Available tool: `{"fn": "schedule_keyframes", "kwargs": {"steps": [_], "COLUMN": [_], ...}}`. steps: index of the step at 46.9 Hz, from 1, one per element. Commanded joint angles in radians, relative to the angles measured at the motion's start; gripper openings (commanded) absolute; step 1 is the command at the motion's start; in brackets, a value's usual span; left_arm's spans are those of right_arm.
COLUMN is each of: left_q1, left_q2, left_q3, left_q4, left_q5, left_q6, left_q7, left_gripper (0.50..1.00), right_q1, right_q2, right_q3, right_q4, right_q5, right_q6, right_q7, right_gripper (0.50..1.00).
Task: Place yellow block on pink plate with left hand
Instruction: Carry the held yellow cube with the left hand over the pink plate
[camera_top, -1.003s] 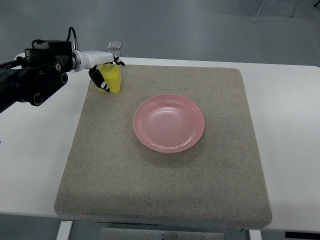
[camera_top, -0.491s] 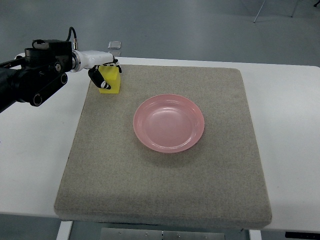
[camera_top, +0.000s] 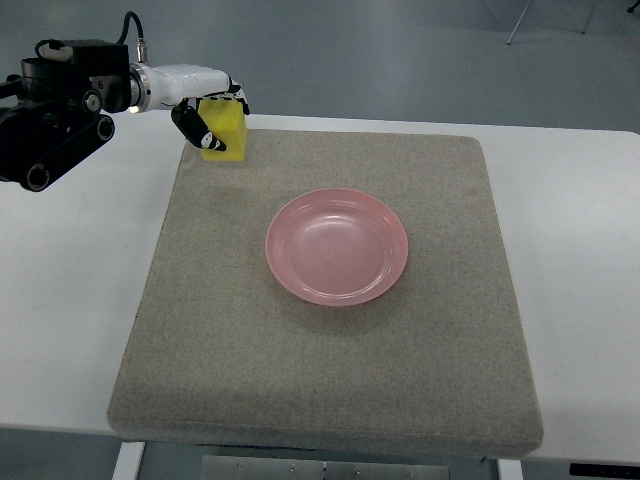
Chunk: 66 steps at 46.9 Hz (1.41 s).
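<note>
Next, my left gripper releases the yellow block in the middle of the empty pink plate (camera_top: 340, 237). The block is now lifted above the mat's far corner.
My left hand (camera_top: 214, 115) comes in from the upper left and is shut on the yellow block (camera_top: 226, 135). It holds the block lifted above the far left corner of the grey mat (camera_top: 330, 400). The pink plate (camera_top: 337, 246) lies empty in the middle of the mat, to the right of and nearer than the block. The black forearm (camera_top: 55, 100) of the left arm sits over the white table (camera_top: 70, 290). The right hand does not show.
A small grey object lies partly hidden behind the hand beyond the table's far edge. The mat covers most of the white table, with bare table at left and right (camera_top: 580, 250).
The left hand has closed on the yellow block and lifted it up and away from the mat; the arm has risen and pulled back toward the upper left.
</note>
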Motion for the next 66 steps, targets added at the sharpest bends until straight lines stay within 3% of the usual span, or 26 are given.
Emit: {"fn": "schedule_keyframes", "kwargs": {"steps": [1,22,49,66], "left_q1": [0.0,0.0,0.019,0.046], "left_q2": [0.021,0.014,-0.149,-0.169], "left_q3": [0.0,-0.006,0.006,0.015], "left_q4": [-0.064,-0.329,-0.305,-0.274], "left_q5": [-0.003,-0.039,-0.017,0.096], "left_q6": [-0.003,-0.114,-0.108,-0.101], "left_q7": [0.0,0.0,0.001,0.004], "left_gripper": [0.5,0.5,0.5,0.5], "right_q1": [0.0,0.0,0.0,0.0], "right_q2": [0.0,0.0,0.0,0.0], "right_q3": [0.0,0.0,0.0,0.0], "right_q4": [0.0,0.0,0.0,0.0], "right_q5": [0.0,0.0,0.0,0.0], "right_q6": [0.0,0.0,0.0,0.0], "right_q7": [0.0,0.0,0.0,0.0], "right_gripper": [0.924,0.924,0.924,0.924]}}
